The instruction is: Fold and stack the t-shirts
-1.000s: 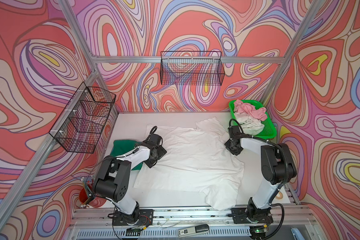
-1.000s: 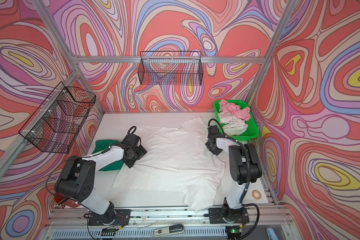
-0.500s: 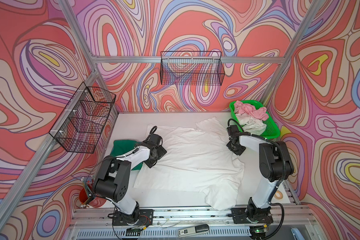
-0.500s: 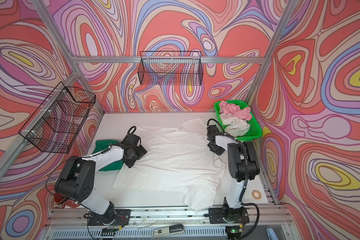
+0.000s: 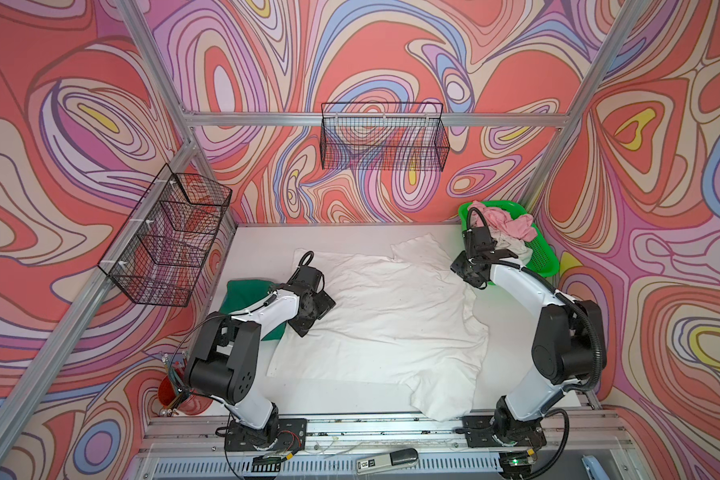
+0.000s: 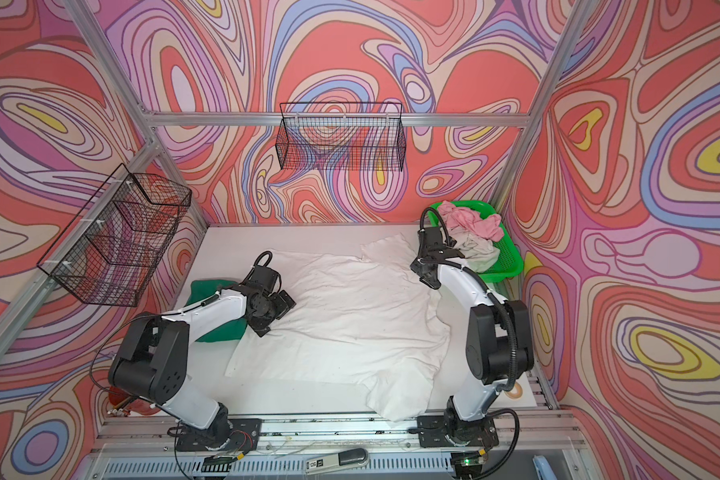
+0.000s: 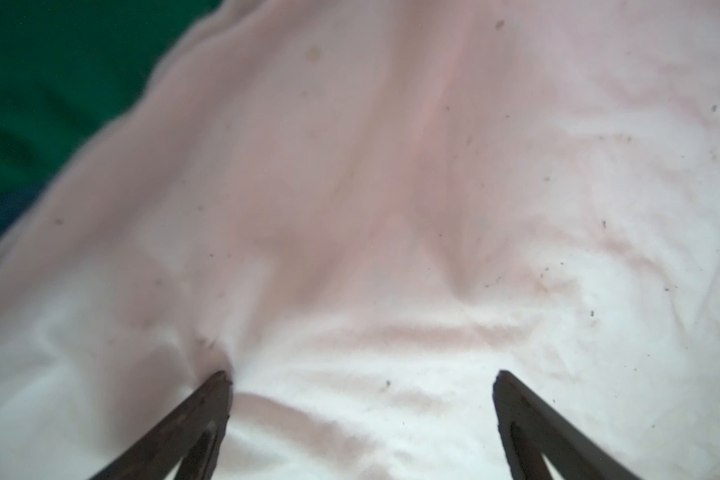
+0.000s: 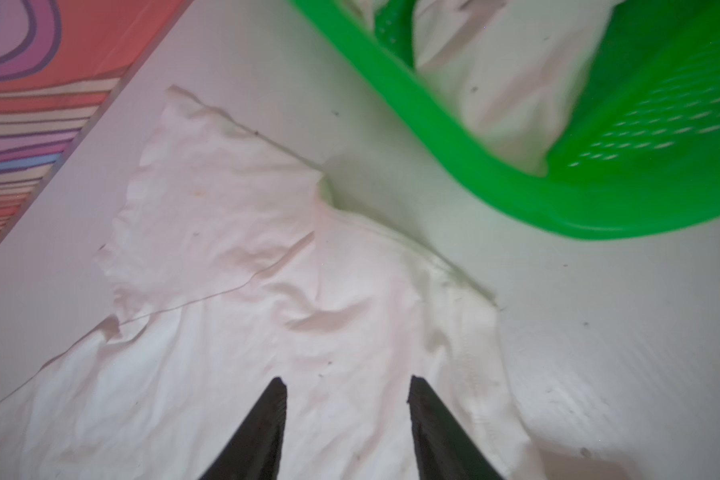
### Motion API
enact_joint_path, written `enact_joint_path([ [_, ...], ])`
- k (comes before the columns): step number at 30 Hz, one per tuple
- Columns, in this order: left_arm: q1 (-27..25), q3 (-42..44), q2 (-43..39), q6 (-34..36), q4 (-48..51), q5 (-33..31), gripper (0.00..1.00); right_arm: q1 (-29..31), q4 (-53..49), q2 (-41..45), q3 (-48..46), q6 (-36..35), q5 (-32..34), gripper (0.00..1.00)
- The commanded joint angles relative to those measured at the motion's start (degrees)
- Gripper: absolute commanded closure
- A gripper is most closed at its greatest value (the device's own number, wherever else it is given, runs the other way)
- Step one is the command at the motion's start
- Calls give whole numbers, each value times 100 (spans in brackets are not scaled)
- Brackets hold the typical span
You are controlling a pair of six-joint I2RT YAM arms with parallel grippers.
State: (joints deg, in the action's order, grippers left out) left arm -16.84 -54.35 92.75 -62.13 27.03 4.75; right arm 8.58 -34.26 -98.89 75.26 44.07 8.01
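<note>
I will next move my left gripper to the far hem corner (image 5: 296, 251) of the white t-shirt, toward the back wall, and close it there.
A large white t-shirt (image 5: 391, 320) (image 6: 350, 324) lies spread flat on the table in both top views. A dark green t-shirt (image 5: 246, 293) (image 6: 208, 291) lies folded at its left edge, partly under my left arm. Pink (image 5: 512, 224) (image 6: 470, 220) and off-white (image 5: 514, 247) (image 6: 476, 251) t-shirts are bunched in the green basket (image 5: 547, 259) (image 8: 516, 199). My left gripper (image 5: 314, 316) (image 7: 360, 376) stands wide open, its tips resting on the white t-shirt (image 7: 391, 208). My right gripper (image 5: 468, 272) (image 8: 345, 384) is open over the white t-shirt (image 8: 266, 291) near its sleeve, holding nothing.
Black wire baskets hang on the back wall (image 5: 385, 141) and the left wall (image 5: 167, 241). A red cup (image 5: 181, 397) stands at the front left corner. A small handheld device (image 5: 387, 459) lies on the front rail. The green basket sits close beside my right wrist.
My right gripper has opened and let the white t-shirt's edge lie on the table. The left gripper has stayed open in place.
</note>
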Motion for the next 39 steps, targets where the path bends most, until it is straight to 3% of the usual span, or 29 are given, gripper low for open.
enact_joint_path([
  [1, 1, -534, -89, 115, 369, 9, 0, 316, 100, -477, 199, -355, -671, 48],
  [8, 0, -859, -235, 313, 503, -38, 0, 974, 283, -583, -378, -67, -826, 48],
  [12, -9, -576, -339, 263, 391, 8, 0, 997, 479, -351, -1185, 61, -676, 48],
  [20, -55, -58, -386, 136, 300, 108, 0, 700, 411, -595, -1486, -344, -490, 47],
  [29, -207, 354, -557, -211, 185, 247, 0, 214, -154, -901, -851, -1195, 255, 47],
  [39, -628, 1004, -809, -636, 81, 192, 0, 206, -225, -1150, -358, -1450, -113, 46],
])
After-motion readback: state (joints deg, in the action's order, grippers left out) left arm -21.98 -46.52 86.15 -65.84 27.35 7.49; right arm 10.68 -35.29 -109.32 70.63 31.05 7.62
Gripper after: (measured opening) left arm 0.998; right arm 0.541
